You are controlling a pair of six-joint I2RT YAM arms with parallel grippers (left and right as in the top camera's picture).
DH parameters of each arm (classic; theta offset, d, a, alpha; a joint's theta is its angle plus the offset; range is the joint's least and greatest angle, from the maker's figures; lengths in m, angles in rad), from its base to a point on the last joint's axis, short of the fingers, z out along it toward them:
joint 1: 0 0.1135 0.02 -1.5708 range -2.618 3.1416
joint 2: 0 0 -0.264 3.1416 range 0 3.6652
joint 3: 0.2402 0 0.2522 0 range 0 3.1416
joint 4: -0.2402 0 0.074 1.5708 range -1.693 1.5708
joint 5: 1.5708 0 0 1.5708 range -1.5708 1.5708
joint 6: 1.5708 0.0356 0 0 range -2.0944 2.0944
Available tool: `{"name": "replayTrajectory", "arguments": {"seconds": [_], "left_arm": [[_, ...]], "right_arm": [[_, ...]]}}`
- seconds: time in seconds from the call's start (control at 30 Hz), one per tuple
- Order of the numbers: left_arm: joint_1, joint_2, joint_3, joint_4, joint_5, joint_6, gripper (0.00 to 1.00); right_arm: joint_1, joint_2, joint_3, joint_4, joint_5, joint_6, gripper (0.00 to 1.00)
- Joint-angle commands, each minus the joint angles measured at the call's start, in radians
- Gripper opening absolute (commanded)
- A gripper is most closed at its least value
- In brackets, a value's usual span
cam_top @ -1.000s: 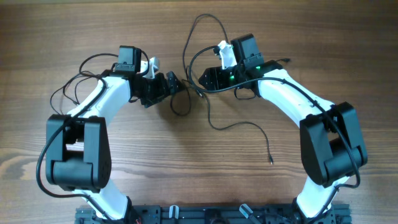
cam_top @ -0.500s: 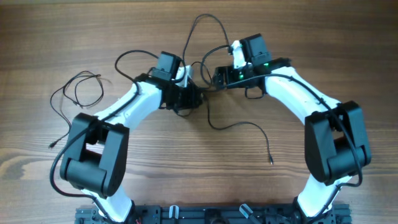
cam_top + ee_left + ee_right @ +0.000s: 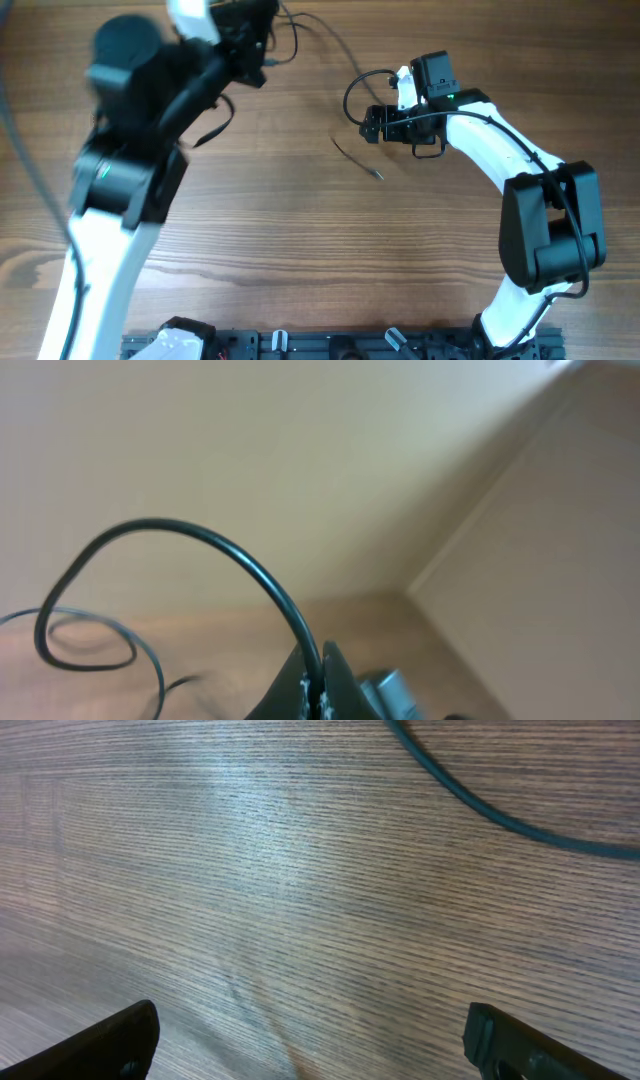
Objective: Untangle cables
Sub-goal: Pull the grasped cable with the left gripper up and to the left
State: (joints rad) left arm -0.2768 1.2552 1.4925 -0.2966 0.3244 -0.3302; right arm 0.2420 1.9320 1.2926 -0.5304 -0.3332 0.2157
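Observation:
Next, my left gripper will carry the thin black cable to the left and let go of it on the wood [image 3: 106, 148] at the far left of the table, away from my right gripper.
My left gripper [image 3: 318, 685] is shut on a thin black cable [image 3: 205, 538], which arcs up out of the jaws and loops away to the left. Overhead, the left arm is raised high and blurred, with the left gripper [image 3: 258, 40] at the back left. The held cable [image 3: 320, 35] trails from it toward the right. A short cable end [image 3: 352, 158] with a small plug lies on the wood in the middle. My right gripper [image 3: 370, 125] stands open just above and right of it, holding nothing. In the right wrist view the right gripper [image 3: 315, 1050] is spread wide over bare wood, with a cable [image 3: 480, 812] crossing ahead.
The wooden table [image 3: 300, 260] fills the overhead view. A dark rail [image 3: 330, 345] runs along the near edge between the arm bases. A black wire loop [image 3: 352, 92] sits beside the right wrist. The left wrist view faces a beige wall [image 3: 300, 450].
The left gripper closed on a cable and the arm swung up toward the back left, pulling the cables out of the middle. The right gripper opened wide and shifted slightly right.

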Motion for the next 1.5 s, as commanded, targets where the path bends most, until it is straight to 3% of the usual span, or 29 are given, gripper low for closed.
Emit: {"name": "replayTrajectory", "arguments": {"seconds": [0.0, 0.23, 0.5, 0.63, 0.77, 0.97, 1.1, 1.2, 1.3, 1.37, 1.43, 1.47], "left_arm": [[0.000, -0.085, 0.000, 0.003, -0.064, 0.013, 0.04], [0.000, -0.122, 0.000, -0.015, -0.099, 0.013, 0.04], [0.000, -0.073, 0.000, 0.005, -0.098, 0.013, 0.04], [0.000, -0.064, 0.000, 0.026, -0.099, 0.013, 0.04], [0.000, -0.074, 0.000, 0.189, -0.098, 0.013, 0.04], [0.000, -0.100, 0.000, 0.601, -0.098, 0.009, 0.04], [0.000, -0.118, 0.000, 0.620, -0.166, 0.003, 0.04], [-0.002, -0.079, 0.000, 0.518, -0.204, -0.213, 0.04], [-0.002, 0.041, 0.000, 0.494, -0.299, -0.238, 0.04], [-0.002, 0.110, 0.000, 0.483, -0.326, -0.352, 0.04], [-0.002, 0.135, 0.000, 0.468, -0.280, -0.464, 0.04], [-0.002, 0.137, 0.000, 0.468, -0.262, -0.501, 0.04]], "right_arm": [[0.001, 0.026, 0.008, -0.002, -0.027, 0.001, 1.00], [0.001, 0.026, 0.008, -0.002, -0.045, 0.001, 1.00], [0.001, 0.026, 0.008, -0.002, -0.504, -0.002, 1.00], [0.011, 0.026, 0.008, -0.002, -0.586, 0.074, 1.00], [0.030, 0.026, 0.008, 0.024, -0.586, 0.076, 1.00], [0.031, 0.026, 0.008, 0.092, -0.581, 0.127, 1.00], [0.031, 0.026, 0.008, 0.092, -0.581, 0.128, 1.00], [0.031, 0.026, 0.008, 0.100, -0.581, 0.166, 1.00], [0.031, 0.026, 0.008, 0.108, -0.581, 0.204, 1.00], [0.031, 0.026, 0.008, 0.108, -0.586, 0.203, 1.00], [0.031, 0.026, 0.008, 0.110, -0.663, 0.140, 1.00], [0.032, 0.026, 0.008, 0.121, -0.809, 0.010, 1.00]]}}
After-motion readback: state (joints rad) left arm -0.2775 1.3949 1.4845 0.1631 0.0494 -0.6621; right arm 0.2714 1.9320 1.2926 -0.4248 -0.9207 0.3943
